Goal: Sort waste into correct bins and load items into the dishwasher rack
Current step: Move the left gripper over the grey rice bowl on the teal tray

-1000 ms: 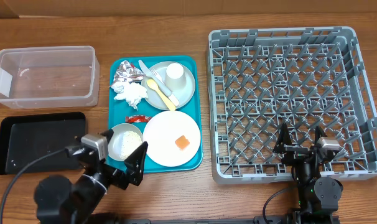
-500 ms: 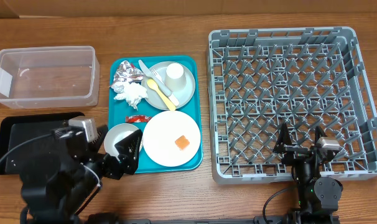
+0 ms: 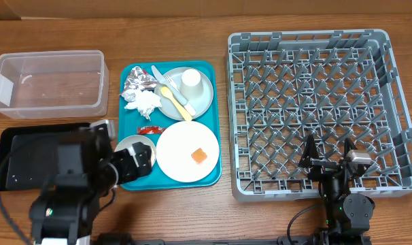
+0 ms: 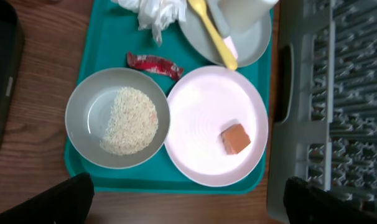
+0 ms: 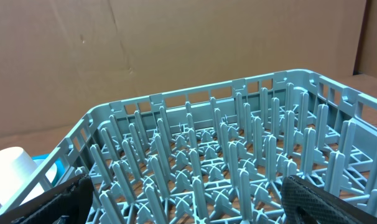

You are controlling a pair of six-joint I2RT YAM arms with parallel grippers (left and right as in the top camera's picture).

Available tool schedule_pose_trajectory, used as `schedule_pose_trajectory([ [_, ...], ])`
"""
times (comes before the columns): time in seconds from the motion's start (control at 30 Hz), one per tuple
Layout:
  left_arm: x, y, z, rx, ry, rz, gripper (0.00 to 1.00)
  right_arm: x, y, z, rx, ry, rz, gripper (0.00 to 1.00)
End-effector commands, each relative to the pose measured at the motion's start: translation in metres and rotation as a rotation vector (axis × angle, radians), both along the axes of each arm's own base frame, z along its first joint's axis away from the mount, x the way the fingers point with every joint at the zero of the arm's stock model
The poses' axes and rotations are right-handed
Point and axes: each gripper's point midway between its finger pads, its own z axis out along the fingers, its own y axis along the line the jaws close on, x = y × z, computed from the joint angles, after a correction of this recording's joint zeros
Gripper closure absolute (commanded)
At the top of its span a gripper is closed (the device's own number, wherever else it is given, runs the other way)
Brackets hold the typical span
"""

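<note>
The left gripper should next move to the small bowl of rice and close on the bowl's rim [image 3: 153, 162] [image 4: 169, 129] next to the white plate.
On the teal tray [image 3: 215, 122] lie a foil ball [image 3: 139, 83], a white napkin [image 3: 143, 102], a red packet [image 3: 150, 128] and a yellow spoon [image 3: 175, 99]. The spoon and a white cup [image 3: 191, 82] rest on a grey-green plate [image 3: 202, 102]. A white plate [image 3: 182, 160] carries an orange cube [image 4: 236, 138]. A small bowl [image 4: 86, 115] holds rice [image 4: 131, 121]. My left gripper [image 3: 132, 165] hangs open above the tray's front edge by the bowl, empty. My right gripper [image 3: 327, 158] stands open and empty over the front of the dishwasher rack [image 3: 315, 102].
A clear tub [image 3: 49, 82] stands at the back left. The black tray [image 3: 15, 153] lies in front of it, partly under my left arm. In the right wrist view, rack pegs [image 5: 238, 162] rise between the fingers, with brown cardboard behind.
My left arm has swung back and leftward from the table's front, and its gripper now points down over the bowl. The right arm has not moved.
</note>
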Motion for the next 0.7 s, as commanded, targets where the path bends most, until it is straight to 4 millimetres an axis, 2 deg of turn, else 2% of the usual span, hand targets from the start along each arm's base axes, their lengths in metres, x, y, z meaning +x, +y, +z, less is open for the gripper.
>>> schedule_pose_trajectory([
  [0.0, 0.008, 0.004, -0.002, 0.115, 0.021, 0.064, 0.00, 0.000, -0.002, -0.001, -0.007, -0.006, -0.012, 0.00],
  [0.17, 0.006, -0.004, -0.023, 0.271, 0.097, 0.102, 0.00, 0.000, -0.002, -0.001, -0.007, -0.006, -0.012, 0.00],
  [0.27, 0.011, -0.007, -0.036, 0.359, 0.131, 0.108, 0.00, 0.000, -0.002, -0.001, -0.007, -0.006, -0.012, 0.00],
  [0.47, 0.034, -0.013, -0.066, 0.378, 0.208, 0.131, 0.00, 0.000, -0.002, -0.001, -0.007, -0.006, -0.012, 0.00],
  [0.67, 0.048, -0.021, -0.089, 0.367, 0.269, 0.096, 0.00, 0.000, -0.002, -0.001, -0.007, -0.006, -0.012, 0.00],
])
